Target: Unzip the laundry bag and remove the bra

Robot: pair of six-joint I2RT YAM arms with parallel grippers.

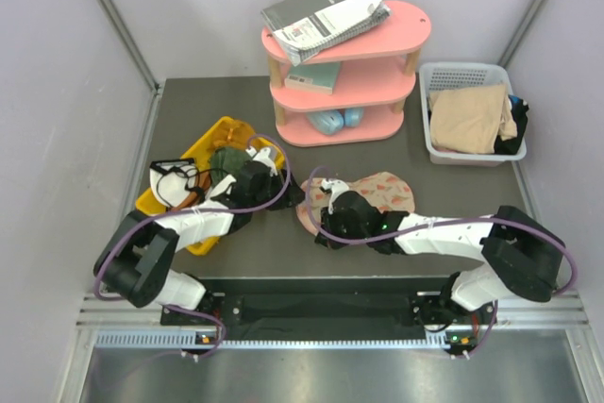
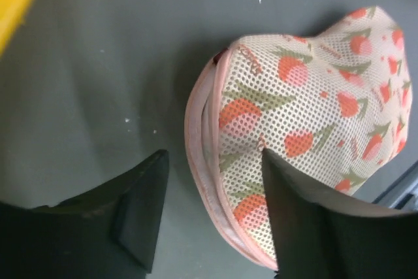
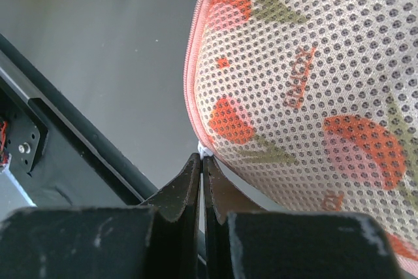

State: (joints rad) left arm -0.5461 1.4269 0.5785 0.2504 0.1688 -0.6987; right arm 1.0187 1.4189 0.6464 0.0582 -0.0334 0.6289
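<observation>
I will use my left gripper to pinch the laundry bag's loose pink edge near the zipper pull (image 2: 236, 227), while my right gripper holds the zipper pull.
The laundry bag (image 1: 377, 193), an oval mesh pouch with fruit print and pink trim, lies on the table in front of the pink shelf. It fills only part of the left wrist view (image 2: 307, 115) and the right wrist view (image 3: 307, 76). My left gripper (image 1: 285, 197) is at the bag's left end, open (image 2: 212, 161), with the bag's pink zipped edge between its fingers. My right gripper (image 1: 319, 226) is at the bag's near left edge, shut (image 3: 202, 159) on the small white zipper pull (image 3: 205, 151). The bra is hidden.
A yellow bin (image 1: 203, 148) holding an olive cloth (image 1: 226, 159) stands left, under the left arm. A pink shelf (image 1: 349, 73) with books stands at the back. A white basket (image 1: 472, 77) with beige cloth (image 1: 467, 118) is back right. The table's front rail (image 3: 59, 142) is close to the right gripper.
</observation>
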